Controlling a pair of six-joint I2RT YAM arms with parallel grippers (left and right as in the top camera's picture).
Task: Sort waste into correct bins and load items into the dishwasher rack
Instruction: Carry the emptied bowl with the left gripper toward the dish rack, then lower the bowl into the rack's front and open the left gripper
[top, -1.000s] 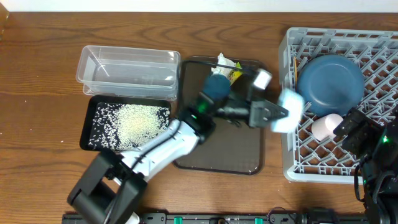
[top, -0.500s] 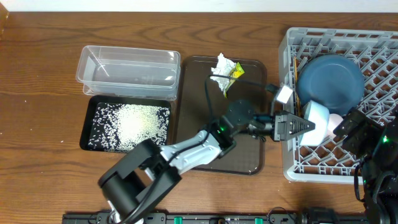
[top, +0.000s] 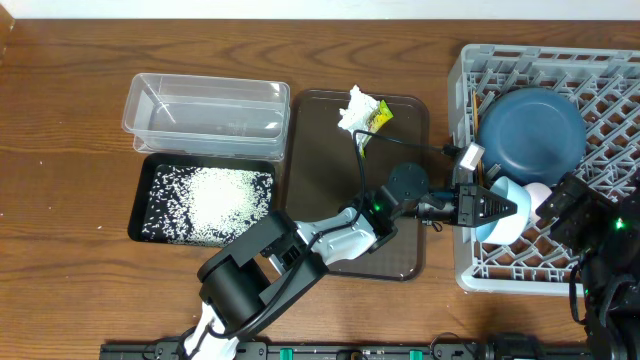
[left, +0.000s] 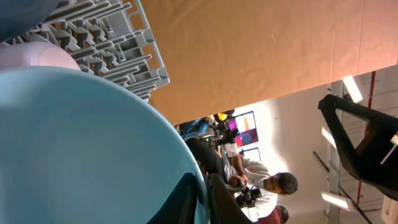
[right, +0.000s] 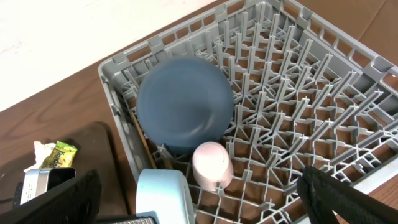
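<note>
Next, my left gripper releases the pale green bowl in the spot that lies between the dark blue dish and the rack's tray-side (top: 483, 171).
My left gripper (top: 492, 207) is shut on the rim of the pale green bowl (top: 503, 222) and holds it on edge at the left front of the dishwasher rack (top: 600, 80). In the left wrist view the fingers (left: 203, 198) pinch the bowl's rim (left: 74, 149). The dark blue dish (top: 530, 135), pink cup (top: 537, 197) and chopsticks (top: 473, 108) are in the rack. My right gripper (right: 199, 186) is open and empty above the rack (right: 298, 93), near the cup (right: 211, 163). The tissue (top: 355, 108) and snack wrapper (top: 379, 117) lie on the brown tray. The white bowl is out of view.
The clear tub (top: 205, 110) stands at back left and holds nothing visible. The black container (top: 150, 195) in front of it holds rice grains (top: 215, 195). The brown tray (top: 340, 200) lies between the bins and the rack. My right arm (top: 590, 225) hangs over the rack's front right.
My left gripper has carried the pale green bowl rightward from over the tray into the rack's left front, beside the pink cup. The right arm has not moved.
</note>
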